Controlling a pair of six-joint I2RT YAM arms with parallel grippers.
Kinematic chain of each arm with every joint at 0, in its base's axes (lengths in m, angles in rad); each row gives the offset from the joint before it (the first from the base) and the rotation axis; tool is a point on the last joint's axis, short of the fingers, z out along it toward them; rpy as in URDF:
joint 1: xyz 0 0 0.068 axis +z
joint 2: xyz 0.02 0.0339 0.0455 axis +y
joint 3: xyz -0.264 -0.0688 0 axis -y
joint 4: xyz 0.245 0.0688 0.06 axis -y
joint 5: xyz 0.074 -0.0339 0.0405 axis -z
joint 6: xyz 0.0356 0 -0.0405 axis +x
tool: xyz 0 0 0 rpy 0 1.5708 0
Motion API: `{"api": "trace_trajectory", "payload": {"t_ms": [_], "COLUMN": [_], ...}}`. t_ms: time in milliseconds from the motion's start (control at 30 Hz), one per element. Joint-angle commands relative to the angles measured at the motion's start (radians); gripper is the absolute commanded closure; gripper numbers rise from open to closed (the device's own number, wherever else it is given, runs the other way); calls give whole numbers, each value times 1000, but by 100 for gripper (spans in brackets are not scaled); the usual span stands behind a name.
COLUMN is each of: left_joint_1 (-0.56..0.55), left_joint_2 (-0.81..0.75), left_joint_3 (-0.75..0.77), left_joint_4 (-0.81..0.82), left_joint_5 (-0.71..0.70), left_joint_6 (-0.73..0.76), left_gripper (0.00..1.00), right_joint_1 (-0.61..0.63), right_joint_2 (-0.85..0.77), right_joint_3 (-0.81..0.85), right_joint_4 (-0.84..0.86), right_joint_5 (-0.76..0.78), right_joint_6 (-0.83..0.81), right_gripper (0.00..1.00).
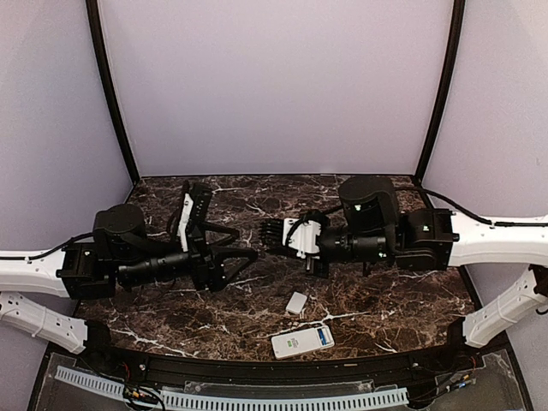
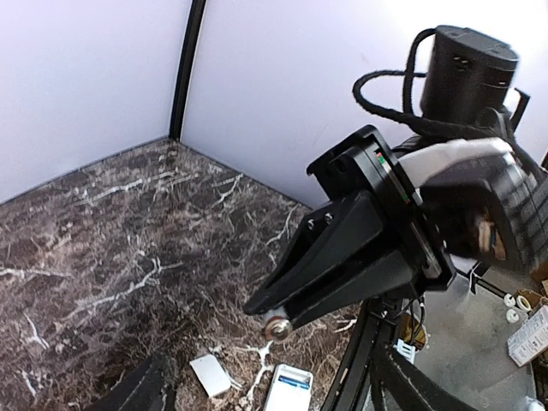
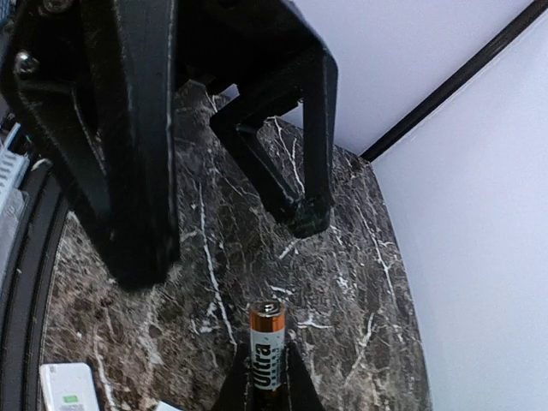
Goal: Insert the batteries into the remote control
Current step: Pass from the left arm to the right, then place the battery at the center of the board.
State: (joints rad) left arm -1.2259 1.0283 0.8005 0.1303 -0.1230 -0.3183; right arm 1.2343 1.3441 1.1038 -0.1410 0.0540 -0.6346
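Observation:
The robot's right gripper needs to put the battery down on the marble (image 1: 360, 336) beside the blue end of the remote control, near the front edge.
My right gripper (image 3: 266, 381) is shut on a battery (image 3: 266, 342) with a copper top and a grey "Ultra" label, held above the table. In the left wrist view the battery's metal end (image 2: 279, 326) pokes out of the right gripper's black fingers (image 2: 342, 257). Facing them, my left gripper (image 1: 247, 246) stands open and empty, its fingers (image 3: 295, 171) spread just in front of the battery. The white remote control (image 1: 302, 341) lies near the front edge with a blue patch at one end, below both grippers.
A small white cover plate (image 1: 296, 302) lies on the dark marble table (image 1: 385, 300) just behind the remote. Pale walls close the back and sides. A cable tray (image 1: 231, 398) runs along the front.

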Motion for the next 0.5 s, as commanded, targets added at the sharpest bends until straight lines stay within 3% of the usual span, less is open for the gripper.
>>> {"api": "trace_trajectory", "payload": {"t_ms": [0,133,300,367,467], "left_joint_1": [2,2,0,0,0], "left_joint_2": [-132,-160,-142,-124,-115], "left_joint_3": [-111,-143,-205,-200,-193], "left_joint_4": [206,263,402,383,337], "left_joint_5": [0,35,119,97,1], "left_joint_6": [152,212,266,273,258], "left_gripper": [24,34,37,37,34], "right_joint_1": [-38,-70,-84,-88,-120], "right_joint_2": [-96,-140,-160,-161,-161], "right_joint_3": [35,-8,-66,-57,-11], "right_joint_4": [45,167,330,304,104], "right_joint_5": [-271,-503,-547,-511,-297], "right_joint_6": [296,448,619,671,855], "right_gripper": [100,100,100,100,100]}}
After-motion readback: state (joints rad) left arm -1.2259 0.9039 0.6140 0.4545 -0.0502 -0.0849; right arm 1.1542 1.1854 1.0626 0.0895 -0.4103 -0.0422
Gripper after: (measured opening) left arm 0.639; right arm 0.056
